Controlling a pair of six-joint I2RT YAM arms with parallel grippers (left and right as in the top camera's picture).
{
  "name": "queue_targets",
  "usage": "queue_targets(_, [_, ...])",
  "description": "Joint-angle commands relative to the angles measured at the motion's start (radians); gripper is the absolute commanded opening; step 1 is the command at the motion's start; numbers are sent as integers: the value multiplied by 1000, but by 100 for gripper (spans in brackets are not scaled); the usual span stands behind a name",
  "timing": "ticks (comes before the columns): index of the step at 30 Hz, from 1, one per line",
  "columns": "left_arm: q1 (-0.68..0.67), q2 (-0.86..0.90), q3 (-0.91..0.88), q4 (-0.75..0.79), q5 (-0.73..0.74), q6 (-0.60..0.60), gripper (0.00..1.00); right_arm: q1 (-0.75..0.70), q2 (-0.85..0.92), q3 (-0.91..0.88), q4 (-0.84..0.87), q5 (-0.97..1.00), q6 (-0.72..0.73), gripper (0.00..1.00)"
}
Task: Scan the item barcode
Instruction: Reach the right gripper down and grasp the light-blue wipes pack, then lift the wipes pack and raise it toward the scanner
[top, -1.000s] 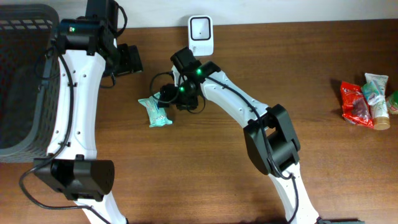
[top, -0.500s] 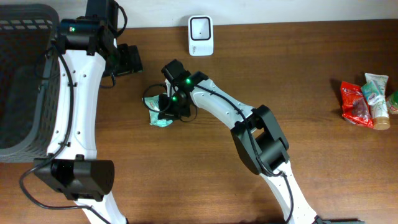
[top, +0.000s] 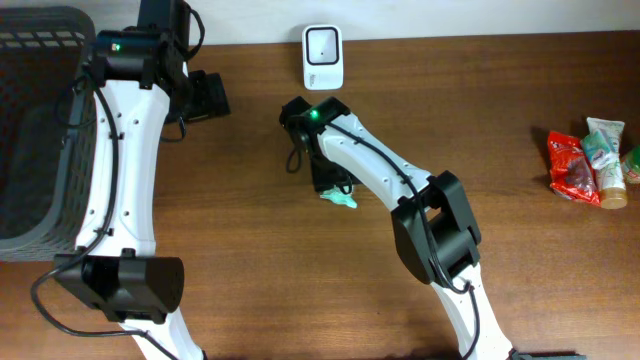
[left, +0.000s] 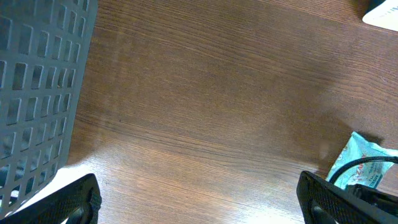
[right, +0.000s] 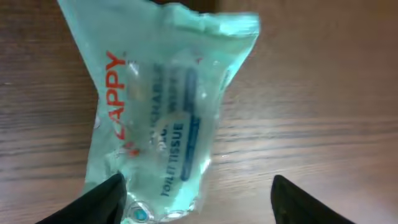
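Observation:
The tissue pack lies with its printed side up and its barcode hidden. My right gripper should pinch the pack's lower end (right: 163, 202), then lift and tilt the pack.
The item is a teal tissue pack (right: 158, 106) with red and blue print, lying on the wooden table. Overhead only its tip (top: 341, 200) shows from under the right wrist, and no barcode is visible. My right gripper (right: 199, 202) hangs just over it, open. The pack's lower end lies against the left finger (right: 102, 200), while the right finger (right: 305, 202) stands well clear of it. The white scanner (top: 323, 55) stands at the table's back edge, beyond the right gripper (top: 328, 182). My left gripper (left: 205, 205) is open over bare wood, far left of the pack (left: 364, 163).
A dark mesh basket (top: 40, 130) fills the left side and shows at the left of the left wrist view (left: 37, 81). A red packet (top: 572, 168) and some tubes (top: 606, 150) lie at the right edge of the table.
The right gripper closed on the pack, shifted it to the right, nearer the scanner's front, and now stands open again. The left arm has not moved.

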Motion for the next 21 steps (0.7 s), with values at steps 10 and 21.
queue_targets(10, [-2, 2, -3, 0, -7, -6, 99, 58, -3, 19, 44, 31, -148, 74])
queue_targets(21, [-2, 2, -3, 0, -7, -6, 99, 57, 21, -140, 180, 24, -174, 72])
